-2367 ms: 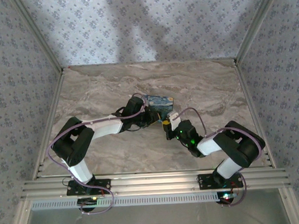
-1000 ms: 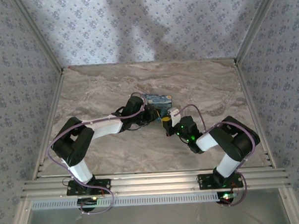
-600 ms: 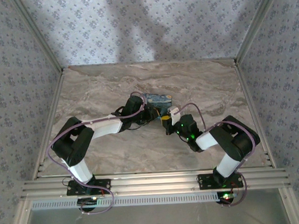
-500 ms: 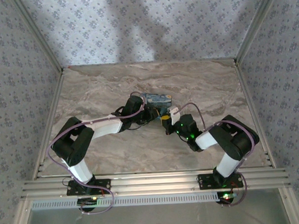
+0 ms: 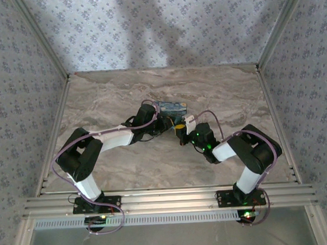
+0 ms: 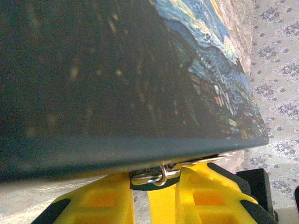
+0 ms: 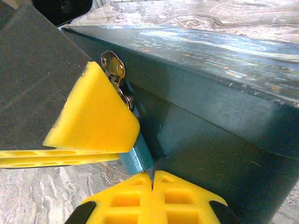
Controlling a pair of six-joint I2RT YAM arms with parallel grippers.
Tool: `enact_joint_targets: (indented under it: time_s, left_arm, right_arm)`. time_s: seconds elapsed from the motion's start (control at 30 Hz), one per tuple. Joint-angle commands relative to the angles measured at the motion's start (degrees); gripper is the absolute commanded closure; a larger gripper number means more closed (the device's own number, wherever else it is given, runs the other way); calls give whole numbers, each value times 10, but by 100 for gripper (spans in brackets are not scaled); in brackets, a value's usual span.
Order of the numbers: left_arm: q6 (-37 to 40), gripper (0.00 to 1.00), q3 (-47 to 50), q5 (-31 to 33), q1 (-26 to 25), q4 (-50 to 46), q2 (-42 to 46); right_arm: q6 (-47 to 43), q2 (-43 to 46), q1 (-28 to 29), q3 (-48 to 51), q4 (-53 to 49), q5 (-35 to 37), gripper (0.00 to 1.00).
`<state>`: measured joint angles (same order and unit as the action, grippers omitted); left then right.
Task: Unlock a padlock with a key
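My left gripper's part-open fingers sit high around the padlock, tight against the box, so it should back off a little and then close on the padlock's lower body (image 7: 138,158).
The small padlock (image 7: 136,156) hangs from a silver hasp (image 7: 112,60) on the front of the blue night-sky box (image 7: 210,116); its body looks teal here. Its silver shackle (image 6: 156,176) sits between my left gripper's yellow fingers (image 6: 93,200), and the left gripper (image 6: 149,189) is part open around it. One left finger (image 7: 93,116) covers most of the lock. My right gripper (image 7: 153,179) is shut just under the lock's bottom corner, pinching the key, of which barely a sliver shows. From above, the left gripper (image 5: 166,123) and right gripper (image 5: 179,130) meet at the box (image 5: 172,107).
The marble table (image 5: 108,98) spreads wide on all sides of the box. Patterned walls and metal frame rails enclose it. The right arm's elbow (image 5: 257,151) sits folded near the right rail.
The right gripper has crept up and left toward the box, closing on the padlock's underside. The left arm stays where it was, while the box has shifted slightly left and back.
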<state>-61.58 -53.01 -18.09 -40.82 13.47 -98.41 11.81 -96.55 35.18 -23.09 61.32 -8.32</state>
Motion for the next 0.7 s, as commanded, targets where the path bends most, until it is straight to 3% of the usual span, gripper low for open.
enact_joint_targets:
  time_s: [0.0, 0.3, 0.67]
  left_arm:
    - [-3, 78, -3, -91, -24, -7, -14]
    - [-5, 76, 4, -86, -23, 24, -44]
    - [25, 50, 40, -56, -5, 4, 11]
  right_arm:
    - [18, 8, 5, -19, 64, 14, 100]
    - [56, -23, 7, 39, 70, 29, 100]
    - [80, -34, 22, 52, 57, 50, 100]
